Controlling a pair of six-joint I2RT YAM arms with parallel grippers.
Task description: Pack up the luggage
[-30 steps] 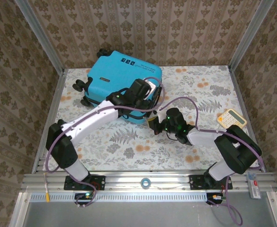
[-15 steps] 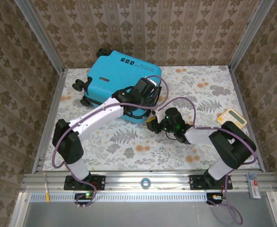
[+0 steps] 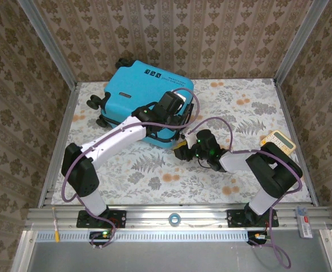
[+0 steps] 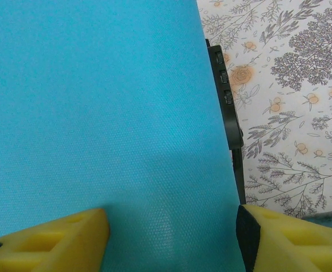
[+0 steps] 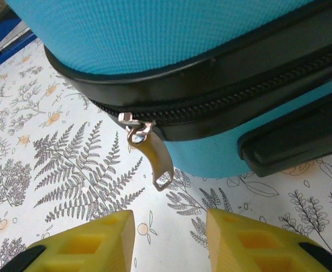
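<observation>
The zipper pull hangs at the corner of the luggage, clear of my right gripper's fingers, so I should pinch its loose end (image 5: 163,179) before I pull it toward the black handle.
The luggage (image 3: 135,90) lies flat and closed at the back left of the table, turquoise shell up, wheels to the left. My left gripper (image 3: 176,112) rests over its right top edge, open, its yellow fingers (image 4: 47,238) spread across the shell (image 4: 98,113) beside a black side strip (image 4: 225,96). My right gripper (image 3: 181,151) sits low at the luggage's near right corner, open. In the right wrist view the metal zipper pull (image 5: 156,161) hangs free from the black zipper track (image 5: 239,90), just ahead of the gap between my right gripper's (image 5: 170,238) fingers, touching neither.
A cream calculator (image 3: 278,141) lies at the right edge of the floral table (image 3: 154,175). A black handle (image 5: 302,136) juts from the luggage's side near the zipper. Patterned walls and metal posts close in the back and sides. A blue ring (image 3: 174,218) sits on the front rail.
My right gripper's jaws have spread apart and the zipper pull now hangs loose. That gripper has edged slightly left. The left arm shifted a little over the shell.
</observation>
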